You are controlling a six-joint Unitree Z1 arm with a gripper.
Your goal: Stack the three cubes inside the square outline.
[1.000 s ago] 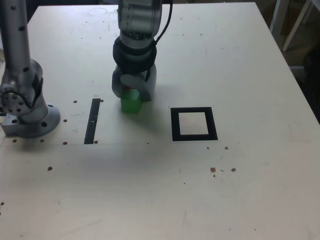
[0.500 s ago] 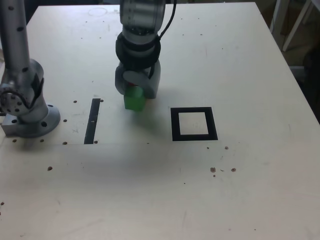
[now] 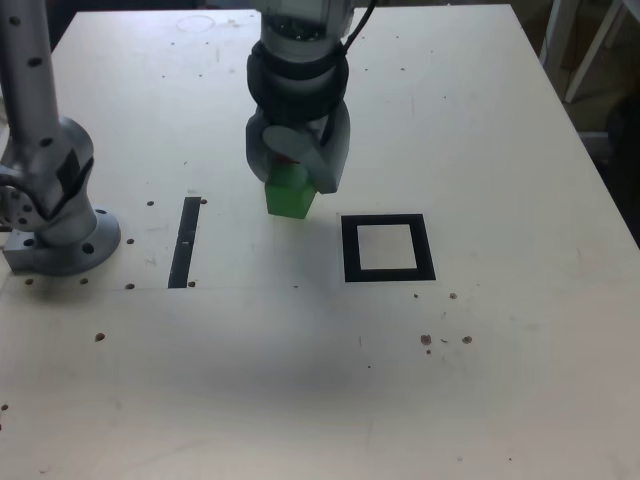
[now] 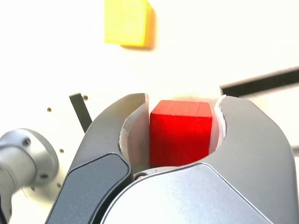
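The red and green cubes, now held between my gripper's fingers, will be put down by my gripper across the middle and near edge of the square outline (image 3: 396, 257).
In the wrist view my gripper (image 4: 182, 103) is shut on the red cube (image 4: 181, 133), which fills the gap between the two fingers. The yellow cube (image 4: 125, 22) lies on the table beyond it, apart from the gripper. In the exterior view my gripper (image 3: 296, 172) points down, and the green cube (image 3: 290, 195) sticks out right beneath its fingers. Only a sliver of red shows above the green. The square outline (image 3: 349, 248) lies on the table just to the exterior view's right of the gripper, with nothing inside it. The arm hides the yellow cube in the exterior view.
A narrow black strip (image 3: 185, 240) lies to the exterior view's left of the gripper. The arm's grey base (image 3: 55, 230) stands at the table's left edge. Small dark specks dot the table (image 3: 300, 380).
The gripper has moved toward the exterior view's right, nearer the square outline. The green cube beneath its fingers has gone along with it.
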